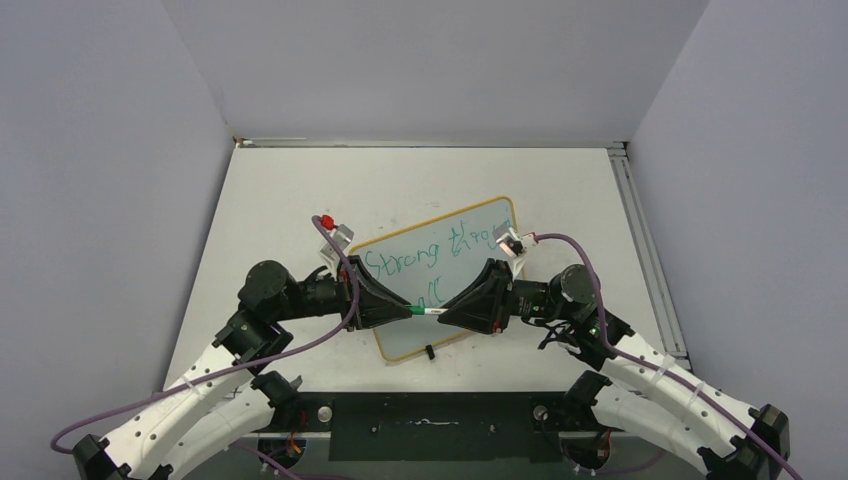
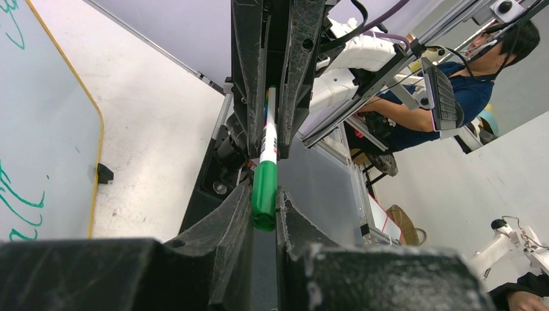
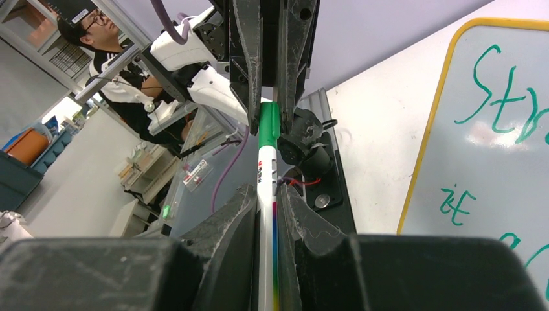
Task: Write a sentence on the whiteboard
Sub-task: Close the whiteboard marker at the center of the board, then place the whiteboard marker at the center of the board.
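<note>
Next, my left gripper lets go of the marker on the bare table (image 1: 319, 288) next to the whiteboard's short edge, near the word Strong.
The whiteboard (image 1: 480, 262) lies tilted on the table, yellow-framed, with a black clip (image 1: 428, 351) on its near edge. The sentence (image 1: 405, 258) is green lettering in two lines, partly hidden by the arms. Both grippers meet above the board's near half and hold one marker (image 1: 425, 311) level between them. My left gripper (image 1: 408, 309) is shut on its green cap (image 2: 264, 191). My right gripper (image 1: 442, 312) is shut on its white barrel (image 3: 266, 194). Cap and barrel look joined. The board also shows in the left wrist view (image 2: 45, 129) and the right wrist view (image 3: 492, 168).
Grey walls enclose the table on three sides. A metal rail (image 1: 640, 250) runs along the table's right edge. A black base plate (image 1: 430, 425) lies between the arm bases. A person (image 2: 447, 97) sits beyond the near edge.
</note>
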Controlling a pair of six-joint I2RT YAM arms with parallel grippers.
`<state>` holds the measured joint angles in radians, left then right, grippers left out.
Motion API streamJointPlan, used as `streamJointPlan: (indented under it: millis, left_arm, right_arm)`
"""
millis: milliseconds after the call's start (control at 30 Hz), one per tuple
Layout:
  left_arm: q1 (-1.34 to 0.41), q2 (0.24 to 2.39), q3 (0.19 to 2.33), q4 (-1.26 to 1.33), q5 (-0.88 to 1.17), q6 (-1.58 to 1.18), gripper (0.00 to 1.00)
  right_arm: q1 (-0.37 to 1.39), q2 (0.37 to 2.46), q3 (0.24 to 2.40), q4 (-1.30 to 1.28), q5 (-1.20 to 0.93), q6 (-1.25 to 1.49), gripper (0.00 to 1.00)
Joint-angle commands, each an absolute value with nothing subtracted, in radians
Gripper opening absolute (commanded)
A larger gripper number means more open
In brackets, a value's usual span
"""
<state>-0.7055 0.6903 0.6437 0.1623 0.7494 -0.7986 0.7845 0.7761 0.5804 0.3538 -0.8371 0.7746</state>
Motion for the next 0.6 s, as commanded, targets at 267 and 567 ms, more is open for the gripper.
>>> streamJointPlan:
  millis: [267,567]
  left_arm:
    - [-0.781,0.738,0.646,0.239,0.800,-0.780,0.00]
    - [-0.746,0.700,0.736,0.088,0.658,-0.642,0.00]
  right_arm:
    - [0.814,0.826,0.594,0.461,-0.788,0.760,0.05]
    - [0.811,0.746,0.684,0.209,-0.604,0.600,0.58]
